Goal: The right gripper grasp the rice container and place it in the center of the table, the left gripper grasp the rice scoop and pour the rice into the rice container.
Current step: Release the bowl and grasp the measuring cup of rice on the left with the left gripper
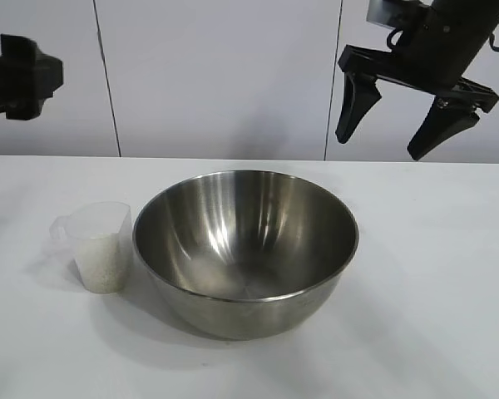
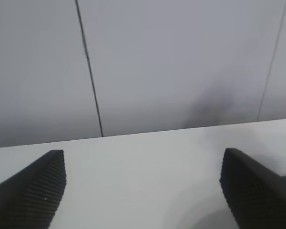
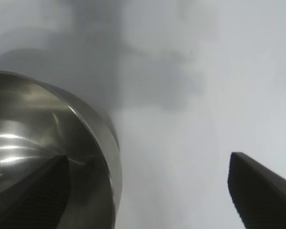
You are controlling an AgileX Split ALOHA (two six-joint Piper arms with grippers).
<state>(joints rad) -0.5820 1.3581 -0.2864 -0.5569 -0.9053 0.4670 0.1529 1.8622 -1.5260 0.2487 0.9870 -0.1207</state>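
Note:
The rice scoop has its clear handle (image 1: pixel 59 232) sticking out on the side away from the rice container, and my left gripper will close on that handle next.
The rice container (image 1: pixel 245 249), a large shiny steel bowl, stands on the white table (image 1: pixel 432 274) near its middle and looks empty. The rice scoop (image 1: pixel 97 245), a clear plastic cup partly filled with white rice (image 1: pixel 100 262), stands just left of the bowl. My right gripper (image 1: pixel 382 141) hangs open and empty high above the table, behind and right of the bowl. In the right wrist view the bowl's rim (image 3: pixel 93 124) lies below the open gripper (image 3: pixel 148 191). My left gripper (image 1: pixel 25 75) is at the far left, high up; its wrist view shows it open (image 2: pixel 143 186) over bare table.
A pale panelled wall (image 1: pixel 224 75) runs behind the table. The table's right side and front are bare white surface (image 1: pixel 449 332).

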